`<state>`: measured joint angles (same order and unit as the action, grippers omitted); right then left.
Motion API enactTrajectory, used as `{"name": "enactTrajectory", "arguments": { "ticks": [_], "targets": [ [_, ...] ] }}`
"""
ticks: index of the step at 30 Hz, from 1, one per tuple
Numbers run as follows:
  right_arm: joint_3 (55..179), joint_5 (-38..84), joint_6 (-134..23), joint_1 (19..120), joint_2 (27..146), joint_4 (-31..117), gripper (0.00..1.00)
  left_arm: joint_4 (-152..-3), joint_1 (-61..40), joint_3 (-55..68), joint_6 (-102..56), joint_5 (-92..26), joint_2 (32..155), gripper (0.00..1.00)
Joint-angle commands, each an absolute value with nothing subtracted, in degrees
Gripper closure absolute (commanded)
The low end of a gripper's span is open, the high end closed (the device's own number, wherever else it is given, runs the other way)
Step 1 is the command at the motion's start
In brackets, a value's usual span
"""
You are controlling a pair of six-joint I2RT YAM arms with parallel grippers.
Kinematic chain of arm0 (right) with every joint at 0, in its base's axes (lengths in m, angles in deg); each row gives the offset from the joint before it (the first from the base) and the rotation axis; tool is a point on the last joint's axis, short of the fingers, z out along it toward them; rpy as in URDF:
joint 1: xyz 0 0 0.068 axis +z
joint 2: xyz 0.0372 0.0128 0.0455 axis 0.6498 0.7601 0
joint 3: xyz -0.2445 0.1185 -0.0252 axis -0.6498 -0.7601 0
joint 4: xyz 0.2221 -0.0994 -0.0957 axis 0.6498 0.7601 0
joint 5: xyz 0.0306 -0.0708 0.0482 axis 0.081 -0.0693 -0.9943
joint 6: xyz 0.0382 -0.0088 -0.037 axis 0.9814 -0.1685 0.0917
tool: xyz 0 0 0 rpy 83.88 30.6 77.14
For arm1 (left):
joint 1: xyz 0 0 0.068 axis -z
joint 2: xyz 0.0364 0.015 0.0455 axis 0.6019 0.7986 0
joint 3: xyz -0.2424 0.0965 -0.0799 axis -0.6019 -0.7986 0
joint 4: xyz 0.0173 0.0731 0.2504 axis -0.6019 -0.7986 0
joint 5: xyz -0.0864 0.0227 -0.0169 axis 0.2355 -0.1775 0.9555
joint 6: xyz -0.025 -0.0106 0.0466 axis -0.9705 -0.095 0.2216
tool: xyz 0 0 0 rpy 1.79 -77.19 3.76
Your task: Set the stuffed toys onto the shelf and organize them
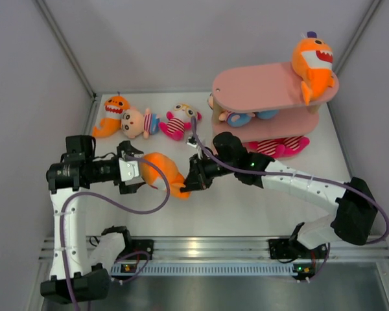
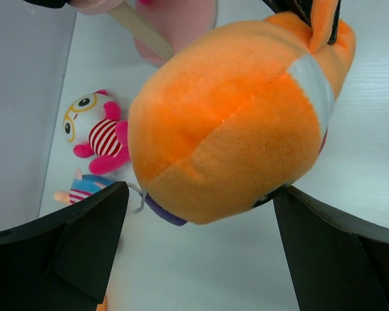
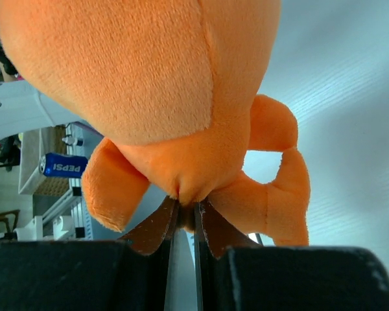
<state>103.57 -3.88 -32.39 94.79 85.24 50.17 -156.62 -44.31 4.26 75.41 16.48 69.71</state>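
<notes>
I need to hold the orange shark's head with my left gripper, since its back faces up, while my right gripper takes hold again of the shark's tail (image 1: 180,190) with its white belly turned up.
An orange shark plush (image 1: 163,172) hangs between my two grippers well above the table. My right gripper (image 1: 188,183) is shut on a pinch of its fabric near the tail fins, as the right wrist view (image 3: 187,210) shows beneath the shark's body (image 3: 162,84). My left gripper (image 1: 136,170) is open, its fingers either side of the shark's head (image 2: 240,110); the left wrist view (image 2: 201,217) shows a gap at the left finger (image 2: 71,240). The pink shelf (image 1: 259,91) at the back right bears a second shark (image 1: 314,65), with dolls (image 1: 243,118) on its lower tiers.
A third shark (image 1: 110,113), a beige-headed doll (image 1: 139,122) and a pink-striped doll (image 1: 178,120) lie in a row at the back left. The striped doll (image 2: 97,133) also shows in the left wrist view. Grey walls close the left, back and right.
</notes>
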Motion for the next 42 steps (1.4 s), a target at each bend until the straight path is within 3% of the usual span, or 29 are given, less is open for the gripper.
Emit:
{"name": "enactTrajectory", "arguments": {
  "ticks": [1, 4, 5, 8, 9, 10, 11, 14, 15, 16, 19, 20, 25, 27, 28, 31, 39, 42],
  "targets": [
    [107.3, -6.8, -31.2, 94.8, 86.3, 44.6, 1.0, -166.2, -43.9, 6.3, 77.6, 24.3, 72.5, 0.02],
    [108.2, -6.5, -31.1, 94.8, 87.5, 44.1, 1.0, -166.2, -44.0, 5.0, 77.7, 24.6, 73.5, 0.06],
    [108.6, -6.7, -30.8, 94.8, 87.6, 43.8, 1.0, -166.3, -43.9, 4.8, 77.5, 24.7, 73.8, 0.22],
    [109.3, -7.4, -30.6, 94.8, 89.1, 42.9, 1.0, -166.2, -44.0, 3.7, 75.6, 26.7, 74.1, 0.49],
    [109.4, -7.5, -30.6, 94.8, 89.7, 42.9, 1.0, -166.2, -43.9, 3.3, 74.6, 27.3, 74.2, 0.73],
    [109.6, -7.6, -30.6, 94.8, 90.0, 42.7, 1.0, -166.2, -43.9, 2.5, 74.1, 27.9, 74.0, 0.9],
    [109.7, -7.8, -30.5, 94.7, 90.2, 42.7, 1.0, -166.2, -44.0, 2.2, 73.8, 28.2, 74.0, 1.0],
    [109.8, -7.0, -31.9, 94.8, 89.8, 43.2, 1.0, -166.2, -44.0, 2.4, 69.2, 27.6, 75.1, 1.0],
    [110.2, -5.3, -33.2, 94.7, 88.5, 45.1, 0.94, -165.9, -43.9, 2.9, 64.5, 25.8, 76.6, 1.0],
    [111.6, -2.8, -37.6, 94.7, 87.7, 50.6, 0.73, -165.1, -44.1, 3.5, 60.8, 24.1, 77.5, 1.0],
    [111.6, 9.3, -47.1, 94.8, 81.5, 57.1, 0.49, -162.9, -44.3, 6.0, 48.8, 18.8, 80.8, 1.0],
    [110.8, 14.7, -49.5, 95.1, 79.6, 58.9, 0.47, -162.8, -44.3, 6.9, 46.8, 18.1, 81.2, 1.0],
    [101.5, 19.7, -56.6, 95.8, 69.8, 54.7, 0.3, -162.2, -44.3, 9.2, 33.6, 16.1, 83.5, 1.0],
    [99.8, 19.2, -55.5, 95.7, 70.7, 51.2, 0.26, -162.2, -44.3, 8.9, 31.9, 16.5, 83.5, 1.0],
    [99.4, 18.3, -54.1, 95.7, 71.5, 50.4, 0.17, -162.2, -44.3, 8.8, 31.7, 16.2, 83.4, 1.0],
    [99.6, 15.6, -50.5, 96.0, 75.1, 45.4, 0.09, -162.2, -44.3, 8.8, 29.2, 14.4, 83.4, 1.0],
    [103.5, 12.7, -48.6, 99.3, 83.8, 40.7, 0.12, -162.2, -44.2, 9.0, 29.1, 14.2, 82.2, 1.0],
    [102.9, 10.9, -46.7, 99.5, 84.6, 39.4, 0.46, -162.2, -44.3, 9.0, 28.9, 13.5, 82.9, 1.0]
  ]
}}
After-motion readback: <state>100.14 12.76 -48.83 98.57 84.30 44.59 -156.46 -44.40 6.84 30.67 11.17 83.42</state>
